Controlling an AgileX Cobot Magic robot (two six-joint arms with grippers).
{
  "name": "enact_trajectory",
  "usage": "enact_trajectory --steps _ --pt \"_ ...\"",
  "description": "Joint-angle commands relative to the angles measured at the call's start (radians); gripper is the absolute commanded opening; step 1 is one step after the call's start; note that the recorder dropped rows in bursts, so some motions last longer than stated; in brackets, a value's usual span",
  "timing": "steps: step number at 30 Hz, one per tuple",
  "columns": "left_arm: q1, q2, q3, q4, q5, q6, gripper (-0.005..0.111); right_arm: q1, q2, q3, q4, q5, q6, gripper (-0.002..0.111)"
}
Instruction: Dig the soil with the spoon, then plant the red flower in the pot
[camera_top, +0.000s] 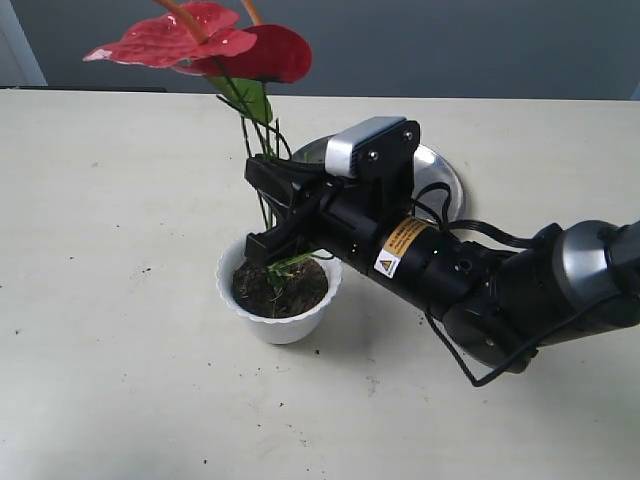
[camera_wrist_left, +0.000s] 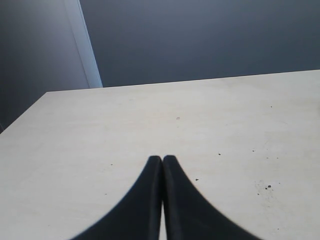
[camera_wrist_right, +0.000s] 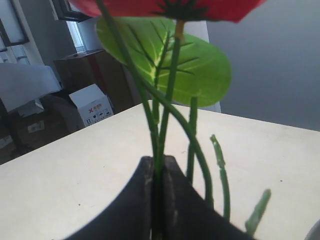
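Observation:
My right gripper is holding the red flower's stems high above the soil. Next, I open and take the stems lower, near the soil (camera_top: 278, 268), before I press them in.
The white scalloped pot (camera_top: 282, 322) stands on the table, filled with dark brown soil (camera_top: 280, 288). The red flower (camera_top: 205, 42) rises upright above it, its green stems (camera_top: 262, 150) running down to the soil. My right gripper (camera_top: 272, 248) is just over the pot's rim, shut on the stems (camera_wrist_right: 159, 150), which pass between its fingers (camera_wrist_right: 142, 185). A green leaf (camera_wrist_right: 170, 60) covers part of the right wrist view's upper half. My left gripper (camera_wrist_left: 162, 159) is shut and empty over bare table, out of the exterior view. The spoon is out of view.
A round steel plate (camera_top: 440, 175) lies behind the right arm (camera_top: 480, 280), mostly hidden by it. A few soil crumbs (camera_top: 145, 270) dot the table left of the pot. A white box (camera_wrist_right: 92, 106) sits beyond the table edge.

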Motion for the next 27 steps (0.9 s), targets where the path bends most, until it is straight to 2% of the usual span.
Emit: enact_trajectory --steps 1,11,13,15,17,27 --pt "-0.007 -0.005 -0.004 -0.008 -0.001 -0.004 0.000 0.007 0.040 0.035 -0.064 0.266 0.029 -0.001" --pt "-0.007 -0.005 -0.004 -0.008 -0.001 -0.004 0.000 0.007 0.040 0.035 -0.064 0.268 0.036 0.000" --pt "-0.007 -0.005 -0.004 -0.008 -0.001 -0.004 0.000 0.007 0.040 0.035 -0.064 0.268 0.036 0.011" --pt "-0.007 -0.005 -0.004 -0.008 -0.001 -0.004 0.000 0.007 0.040 0.035 -0.064 0.268 0.036 0.035" --pt "-0.007 -0.005 -0.004 -0.008 -0.001 -0.004 0.000 0.007 0.040 0.035 -0.064 0.268 0.036 0.043" --pt "-0.007 -0.005 -0.004 -0.008 -0.001 -0.004 0.000 0.007 0.036 0.037 -0.062 0.268 0.027 0.043"
